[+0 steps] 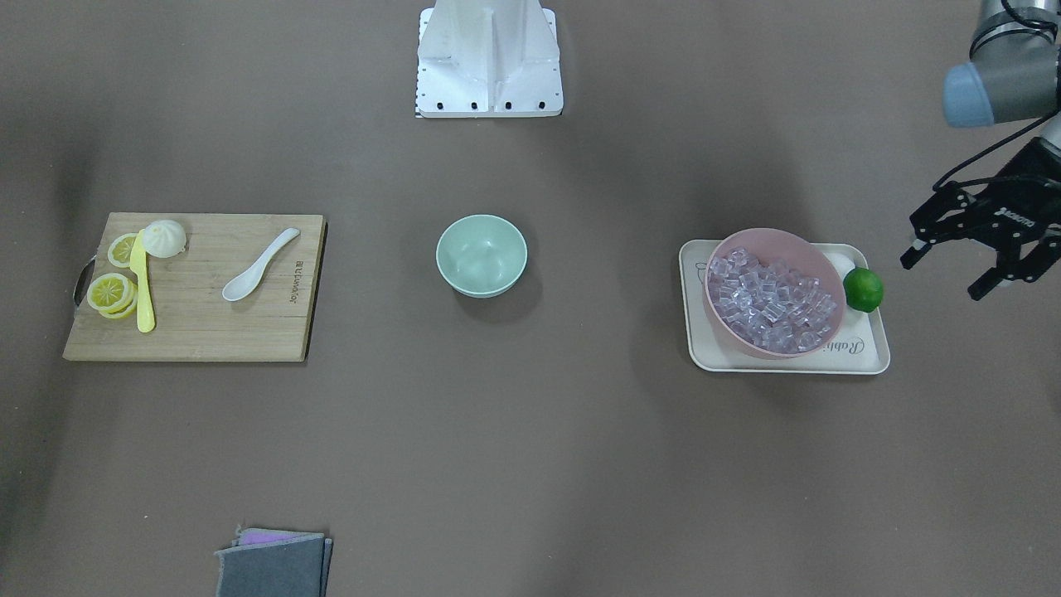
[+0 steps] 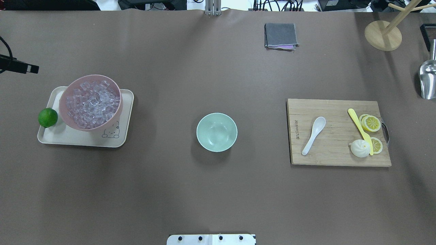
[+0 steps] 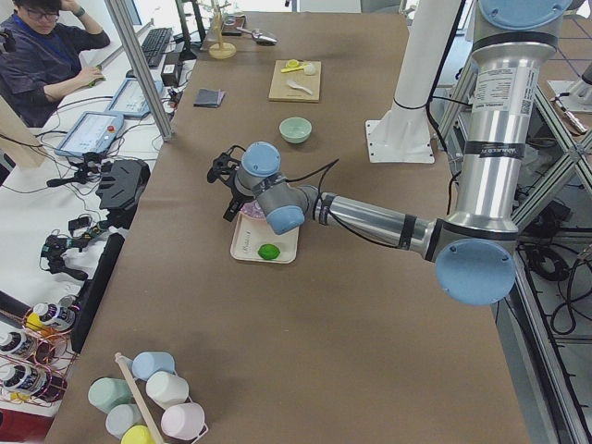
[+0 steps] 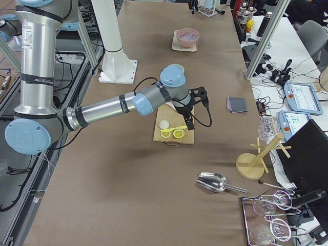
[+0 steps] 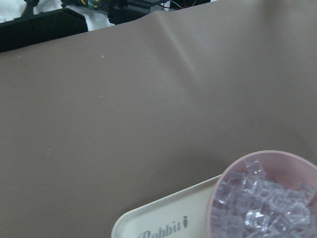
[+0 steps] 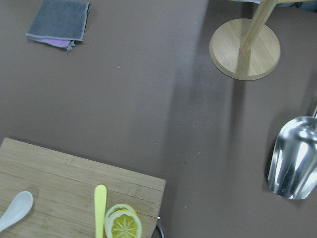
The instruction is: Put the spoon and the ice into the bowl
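Note:
Next, my left gripper picks up clear ice cubes in the half of the pink bowl [image 1: 740,299] that faces the mint-green bowl.
The white spoon [image 1: 257,267] lies on a wooden cutting board [image 1: 249,332]; it also shows in the overhead view [image 2: 314,134] and at the right wrist view's lower left [image 6: 12,210]. The mint-green bowl [image 1: 481,253] stands empty at the table's centre [image 2: 216,132]. Many clear ice cubes [image 1: 771,298] fill a pink bowl [image 2: 115,112] on a cream tray [image 1: 862,356]; they also show in the left wrist view [image 5: 262,203]. My left gripper [image 1: 945,276] is open and empty, beside the tray's outer side. My right gripper [image 4: 195,110] hovers past the board's outer end; it is open.
A lime [image 1: 863,289] sits on the tray by the pink bowl. A yellow knife [image 1: 143,286], lemon slices [image 1: 110,292] and a white bun [image 1: 166,237] lie on the board. A grey cloth [image 2: 280,35], a wooden stand [image 2: 383,35] and a metal scoop [image 2: 427,80] lie at the far side.

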`<action>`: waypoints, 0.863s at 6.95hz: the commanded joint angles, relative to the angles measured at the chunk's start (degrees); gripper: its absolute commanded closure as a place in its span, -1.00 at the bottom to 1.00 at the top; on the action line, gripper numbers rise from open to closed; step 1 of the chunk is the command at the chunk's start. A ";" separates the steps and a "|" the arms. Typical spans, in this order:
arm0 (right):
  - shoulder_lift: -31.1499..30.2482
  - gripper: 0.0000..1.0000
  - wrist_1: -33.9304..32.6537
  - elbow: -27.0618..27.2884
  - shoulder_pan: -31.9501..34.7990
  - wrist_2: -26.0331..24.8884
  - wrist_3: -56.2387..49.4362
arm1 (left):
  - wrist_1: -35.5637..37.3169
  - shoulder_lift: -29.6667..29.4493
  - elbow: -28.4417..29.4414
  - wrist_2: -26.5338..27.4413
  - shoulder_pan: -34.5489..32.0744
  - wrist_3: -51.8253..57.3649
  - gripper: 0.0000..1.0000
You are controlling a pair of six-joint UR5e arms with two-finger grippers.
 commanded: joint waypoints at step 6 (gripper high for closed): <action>0.95 -1.00 5.97 1.36 -13.58 -12.21 17.61 | -0.46 -2.38 -0.98 26.83 22.55 -8.02 -0.90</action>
